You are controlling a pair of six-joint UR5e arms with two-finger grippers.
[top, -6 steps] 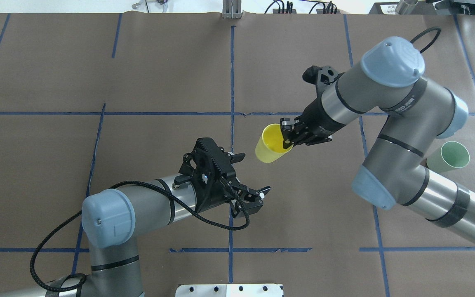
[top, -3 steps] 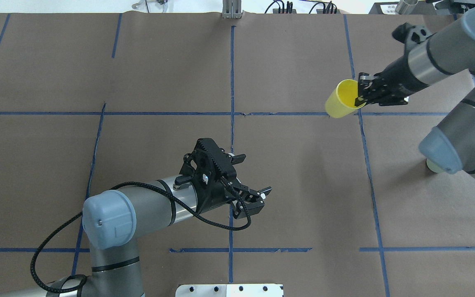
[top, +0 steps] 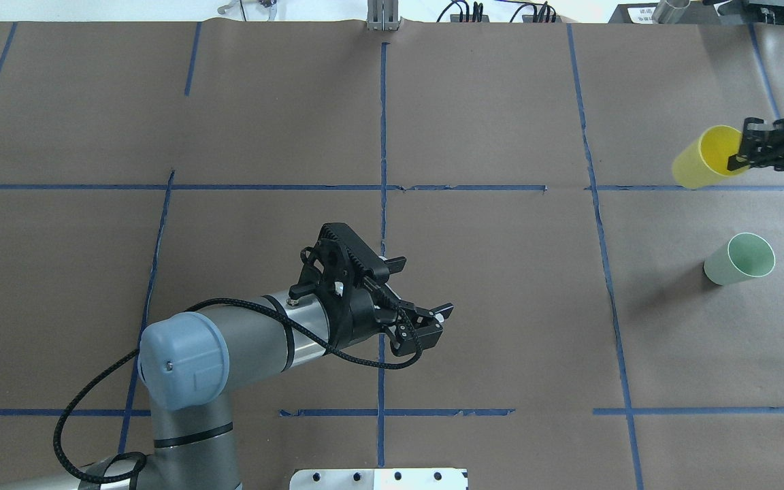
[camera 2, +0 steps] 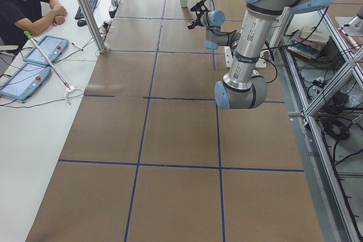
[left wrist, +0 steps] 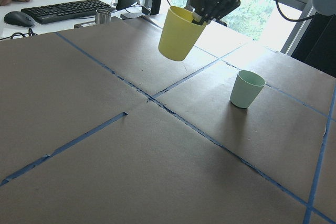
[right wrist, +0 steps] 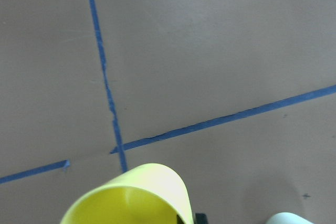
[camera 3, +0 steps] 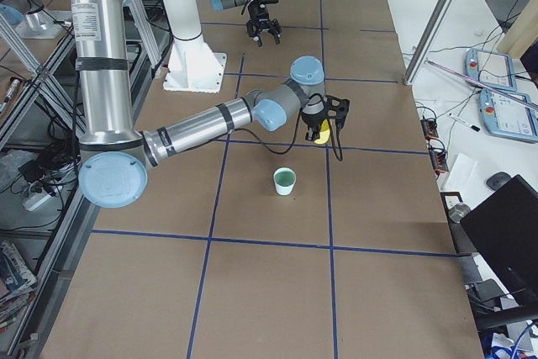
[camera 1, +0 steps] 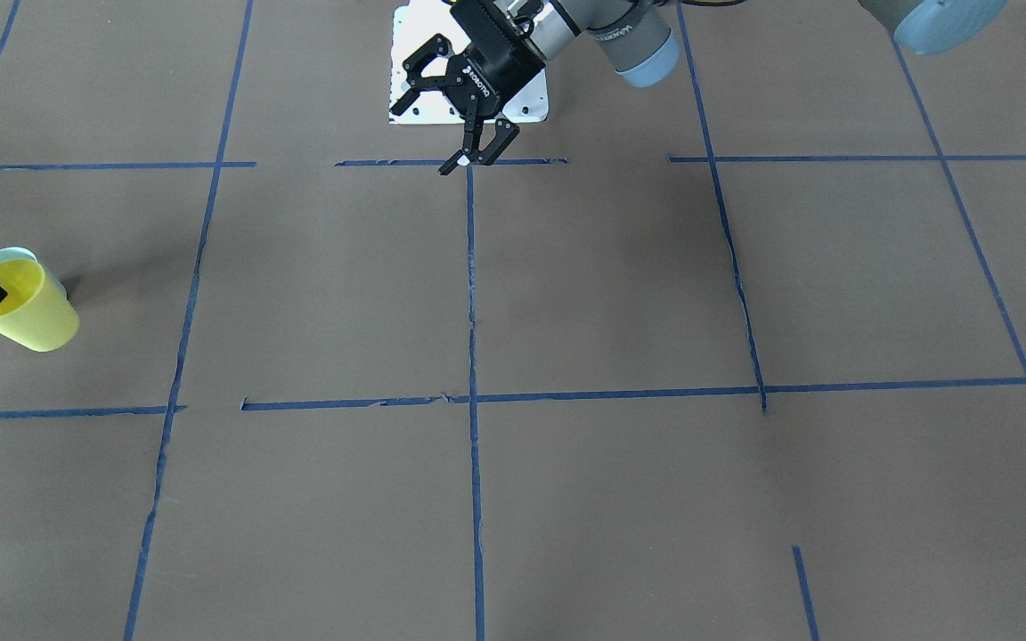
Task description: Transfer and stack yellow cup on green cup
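Note:
The yellow cup, now upright in the air above the table, will be let go by my right gripper inside the opening of the green cup.
The yellow cup (top: 705, 158) hangs upright in the air at the far right, above the table. My right gripper (top: 739, 153) is shut on its rim, one finger inside. The green cup (top: 739, 259) stands upright on the table, nearer my base than the yellow cup and apart from it. The left wrist view shows the yellow cup (left wrist: 181, 32) held high, left of the green cup (left wrist: 247, 88). In the front-facing view the yellow cup (camera 1: 23, 312) covers most of the green cup (camera 1: 19, 255). My left gripper (top: 421, 286) is open and empty near the table's middle.
A white mounting plate (top: 378, 478) lies at the table's near edge. Blue tape lines (top: 383, 136) cross the brown table cover. A side desk holds a keyboard (left wrist: 68, 9) and a metal can (left wrist: 103, 17). An operator (camera 2: 25, 1) sits there.
My right arm has carried the yellow cup from the table's middle to the far right, and the green cup shows again. My left gripper has barely moved.

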